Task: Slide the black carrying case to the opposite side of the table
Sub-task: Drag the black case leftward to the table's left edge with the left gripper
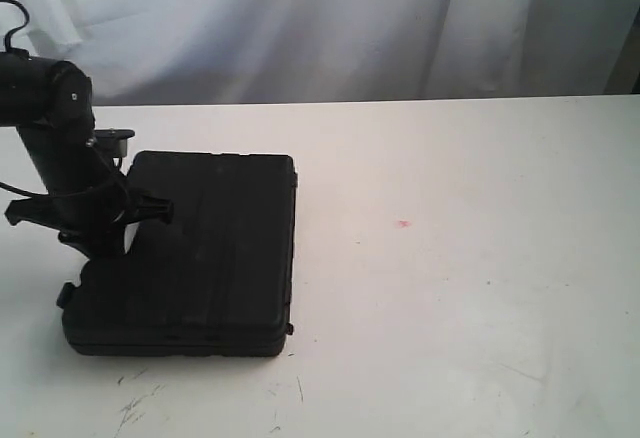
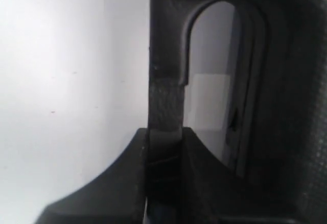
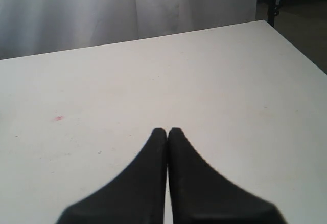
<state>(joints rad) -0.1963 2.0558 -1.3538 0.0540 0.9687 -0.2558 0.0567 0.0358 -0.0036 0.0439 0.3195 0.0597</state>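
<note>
Next, I release the black carrying case from my left gripper on the white table, centred straight [image 1: 122, 258] behind the dark scratches.
The black carrying case [image 1: 205, 258] lies flat on the white table [image 1: 450, 288], at its left side in the exterior view. My left gripper [image 1: 128, 226] reaches down at the case's left edge. In the left wrist view this gripper [image 2: 164, 131] is shut on the case's handle bar [image 2: 166, 101], one finger on each side of it. The handle's arched opening [image 2: 214, 70] shows the table through it. My right gripper [image 3: 167, 131] is shut with nothing in it, hovering over bare table [image 3: 204, 81]. It does not show in the exterior view.
A small red speck [image 1: 403, 224] marks the tabletop to the right of the case. Dark scratches [image 1: 135, 403] lie near the front edge. A white curtain [image 1: 330, 18] hangs behind the table's far edge.
</note>
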